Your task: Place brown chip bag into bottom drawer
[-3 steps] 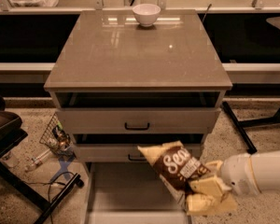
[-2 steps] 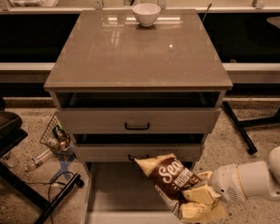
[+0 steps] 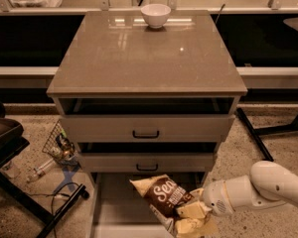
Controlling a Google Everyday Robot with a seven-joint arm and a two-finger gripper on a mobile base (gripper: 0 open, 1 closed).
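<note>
The robot's gripper needs to release the brown chip bag midway across the open bottom drawer [image 3: 143, 203], just below the lower dark handle.
The brown chip bag [image 3: 161, 196], dark brown with cream ends and white script, hangs tilted over the pulled-out bottom drawer [image 3: 114, 209], a shallow grey tray under the cabinet. My gripper [image 3: 189, 217] comes in from the right on a white arm and is shut on the bag's lower right end. The bag is held above the drawer floor, toward its right side.
The cabinet top [image 3: 146, 53] carries a white bowl [image 3: 155, 15] at the back. Two upper drawers with dark handles [image 3: 145, 134] are shut. A wire basket with clutter [image 3: 59, 145] and cables lie on the floor at left. A dark stand leg [image 3: 253, 133] runs at right.
The arm and the held bag have moved left and lower, from beside the drawer's right edge to over the open bottom drawer.
</note>
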